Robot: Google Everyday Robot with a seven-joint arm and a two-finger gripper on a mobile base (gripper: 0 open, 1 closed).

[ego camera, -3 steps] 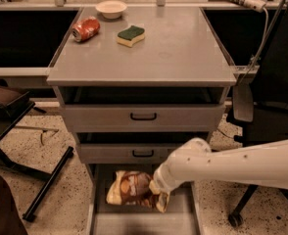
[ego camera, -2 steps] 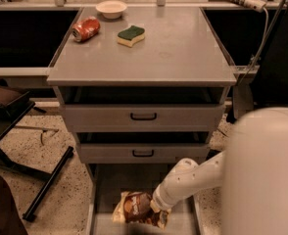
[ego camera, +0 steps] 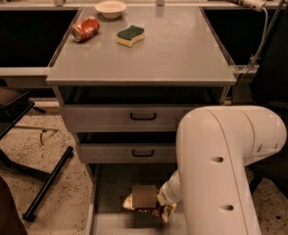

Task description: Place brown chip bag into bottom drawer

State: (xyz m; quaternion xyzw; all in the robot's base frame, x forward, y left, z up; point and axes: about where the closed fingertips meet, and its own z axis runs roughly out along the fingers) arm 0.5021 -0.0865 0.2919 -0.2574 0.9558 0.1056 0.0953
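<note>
Next, my gripper lets go of the brown chip bag on the drawer's grey bottom toward the front of the open bottom drawer (ego camera: 131,215).
The brown chip bag (ego camera: 144,198) hangs crumpled inside the open bottom drawer (ego camera: 108,190), over its grey floor near the middle. My gripper (ego camera: 159,203) is down in the drawer at the bag's right side and is shut on the bag. My large white arm (ego camera: 222,155) fills the lower right and hides the drawer's right edge.
The two upper drawers (ego camera: 143,115) with black handles are closed. On the cabinet top lie a red soda can (ego camera: 85,28), a green-yellow sponge (ego camera: 130,35) and a white bowl (ego camera: 110,8). A black chair base (ego camera: 48,182) stands on the floor at left.
My arm has swung closer to the camera and now covers the right side. The bag has moved with the gripper, lower and a little right, inside the bottom drawer.
</note>
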